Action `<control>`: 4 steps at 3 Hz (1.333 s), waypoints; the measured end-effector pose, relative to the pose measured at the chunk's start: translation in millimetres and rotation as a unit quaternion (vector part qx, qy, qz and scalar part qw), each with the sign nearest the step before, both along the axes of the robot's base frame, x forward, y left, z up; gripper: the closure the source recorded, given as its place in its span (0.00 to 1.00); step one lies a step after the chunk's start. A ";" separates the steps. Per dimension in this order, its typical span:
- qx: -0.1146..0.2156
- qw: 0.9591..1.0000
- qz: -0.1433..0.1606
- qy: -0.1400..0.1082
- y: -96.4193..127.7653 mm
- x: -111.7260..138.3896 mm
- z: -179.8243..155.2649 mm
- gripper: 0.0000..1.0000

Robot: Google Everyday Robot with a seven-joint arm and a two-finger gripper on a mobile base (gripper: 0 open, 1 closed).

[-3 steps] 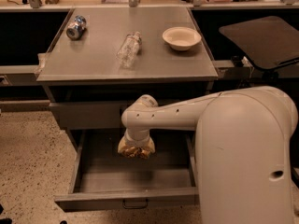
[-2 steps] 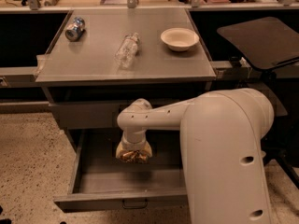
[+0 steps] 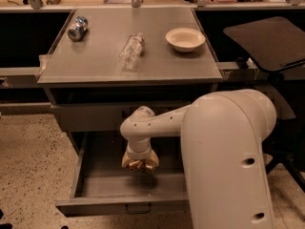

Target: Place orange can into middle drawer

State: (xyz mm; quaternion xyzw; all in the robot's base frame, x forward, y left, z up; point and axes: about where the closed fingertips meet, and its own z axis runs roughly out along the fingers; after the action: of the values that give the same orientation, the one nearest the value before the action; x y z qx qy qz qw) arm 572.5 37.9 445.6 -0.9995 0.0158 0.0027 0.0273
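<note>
Next, my gripper releases the orange can on the middle drawer's bottom [image 3: 142, 177], a little behind the small dark handle.
The middle drawer [image 3: 102, 180] is pulled open at the bottom of the grey cabinet, with its small dark handle [image 3: 138, 208] on the front edge. My gripper [image 3: 139, 165] points down over the middle of the drawer, just above its floor. It is shut on the orange can [image 3: 138, 165], of which only orange-gold bits show between the fingers. My large white arm reaches in from the right and hides the drawer's right part.
On the cabinet top [image 3: 90, 63] lie a blue-and-silver can [image 3: 77, 28] at the back left, a clear plastic bottle [image 3: 131, 50] in the middle and a white bowl [image 3: 185, 38] at the right. A closed grey drawer [image 3: 86, 116] sits above the open one. A dark chair seat [image 3: 269, 39] stands at the right.
My gripper has come down lower into the open drawer with the can still in it. The things on the cabinet top have not moved.
</note>
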 end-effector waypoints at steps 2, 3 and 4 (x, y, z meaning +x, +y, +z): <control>0.047 0.999 -0.011 -0.008 -7.6 -30.5 15.5 1.00; 0.052 0.999 -0.012 -0.009 -8.3 -33.0 16.6 1.00; 0.022 1.000 -0.006 -0.013 -6.9 -28.1 8.4 1.00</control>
State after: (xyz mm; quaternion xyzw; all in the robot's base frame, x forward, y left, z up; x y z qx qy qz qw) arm 544.4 31.0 454.0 -0.9985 0.0217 -0.0106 0.0492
